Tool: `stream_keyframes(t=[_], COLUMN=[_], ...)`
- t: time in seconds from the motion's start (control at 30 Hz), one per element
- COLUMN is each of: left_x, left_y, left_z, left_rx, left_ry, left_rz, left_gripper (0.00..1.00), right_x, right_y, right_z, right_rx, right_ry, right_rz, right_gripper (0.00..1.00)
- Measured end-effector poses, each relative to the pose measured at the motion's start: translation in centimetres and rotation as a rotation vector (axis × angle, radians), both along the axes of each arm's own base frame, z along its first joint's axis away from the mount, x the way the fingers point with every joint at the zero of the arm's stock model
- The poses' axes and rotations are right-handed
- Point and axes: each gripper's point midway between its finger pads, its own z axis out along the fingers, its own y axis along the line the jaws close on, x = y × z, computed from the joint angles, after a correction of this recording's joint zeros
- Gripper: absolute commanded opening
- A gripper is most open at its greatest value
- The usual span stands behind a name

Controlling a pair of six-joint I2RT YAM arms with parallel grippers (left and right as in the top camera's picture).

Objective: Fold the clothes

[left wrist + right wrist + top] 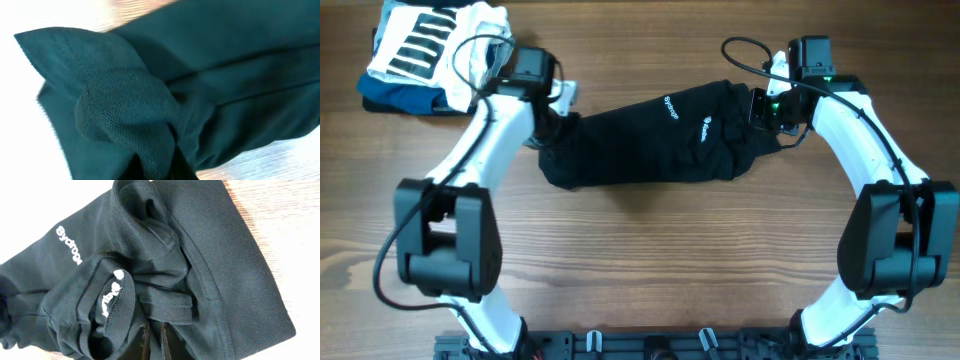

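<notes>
My left gripper will open, close empty and sweep across the cloth (563,168) to spread it flat, because the garment's end is bunched up in a lump at its fingers.
The clothes (640,140) are a black garment with small white lettering, stretched in a long band across the far middle of the table. My left gripper (556,118) is shut on the garment's left end; in the left wrist view the bunched mesh fabric (125,110) runs down between the fingers (167,167). My right gripper (758,112) is empty just above the right end; in the right wrist view the black cloth (175,295) lies below the fingers (154,340).
A folded pile of white, black-striped and blue cloth (430,55) lies at the far left corner. The wooden table (650,260) shows in front of the garment. Arm bases stand at the near edge.
</notes>
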Motion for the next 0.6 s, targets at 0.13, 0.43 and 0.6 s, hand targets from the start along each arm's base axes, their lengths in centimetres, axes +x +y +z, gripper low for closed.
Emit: stream_keyframes(t=[0.13, 0.43, 0.6], left_x=[-0.2, -0.7, -0.2], left_y=[-3.1, -5.9, -7.5], left_z=[-0.2, -0.1, 1.3], left_rx=[-0.004, -0.007, -0.023], left_ry=[-0.023, -0.047, -0.068], left_rz=[-0.076, -0.153, -0.152], left_gripper=[0.04, 1.00, 1.00], right_x=[0.0, 0.0, 0.2], right_y=[0.0, 0.0, 0.0], right_z=[0.0, 0.0, 0.1], right_rx=[-0.001, -0.001, 0.000], right_ry=[-0.001, -0.002, -0.012], right_rz=[0.002, 0.002, 0.002], right_gripper=[0.12, 0.22, 0.28])
